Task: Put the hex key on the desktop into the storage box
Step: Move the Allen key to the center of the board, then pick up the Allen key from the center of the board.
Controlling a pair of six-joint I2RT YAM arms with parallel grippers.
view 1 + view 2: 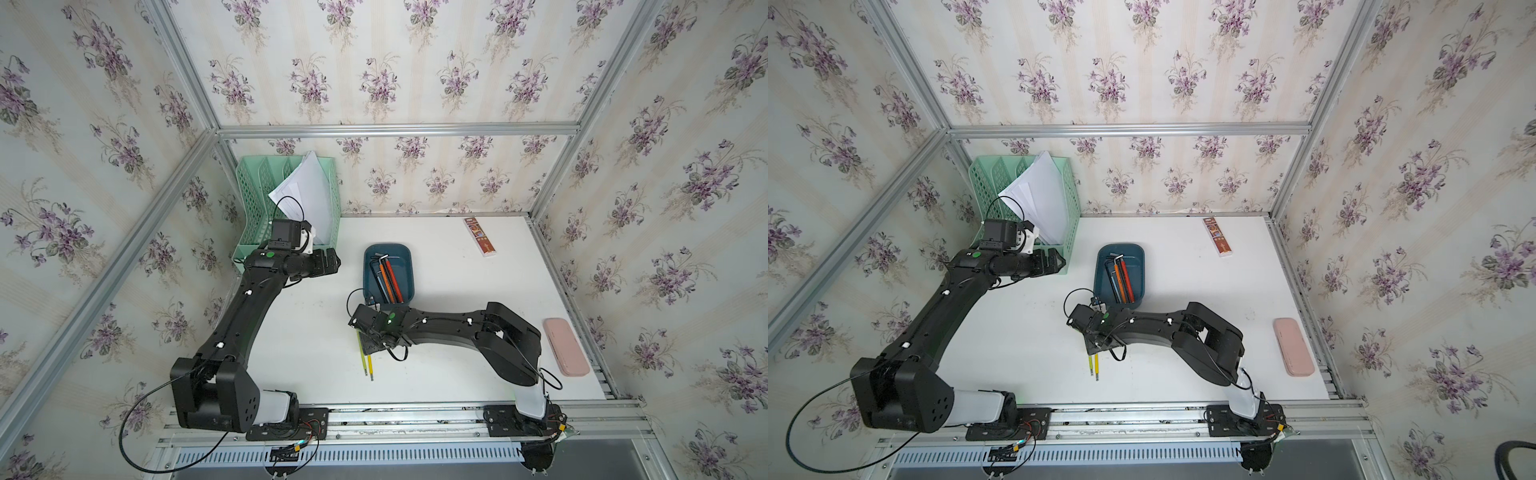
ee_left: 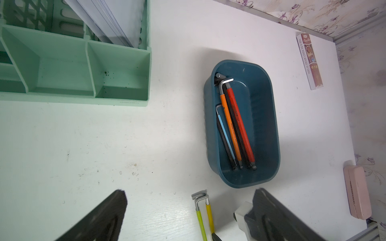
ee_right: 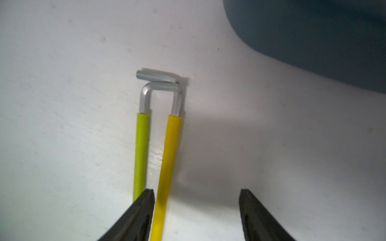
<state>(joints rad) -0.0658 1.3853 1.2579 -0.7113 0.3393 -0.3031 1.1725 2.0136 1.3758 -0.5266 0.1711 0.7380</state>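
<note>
The robot's right gripper needs to next close on the yellow hex key, around the middle of its long straight part [image 1: 368,357] [image 3: 162,196], next to the lime-green hex key.
Two hex keys lie side by side on the white desktop [image 1: 299,332], a lime-green one [image 3: 142,154] and a yellow one [image 3: 169,154], bent ends toward the storage box [image 1: 403,266]. The teal box holds several more keys. My right gripper [image 3: 197,208] is low over the pair and open. One of its fingers [image 3: 144,208] stands between the two shafts, so the yellow shaft lies inside the gap against that finger. In both top views the right wrist [image 1: 376,322] hides the keys' bent ends. My left gripper [image 1: 334,262] hangs open and empty beside the rack.
A mint-green file rack [image 1: 249,232] with loose paper fills the back left corner. A slim pink case [image 1: 566,347] lies at the right edge, and a narrow brown printed box [image 1: 479,237] lies at the back right. Aluminium rails [image 1: 415,415] border the front.
</note>
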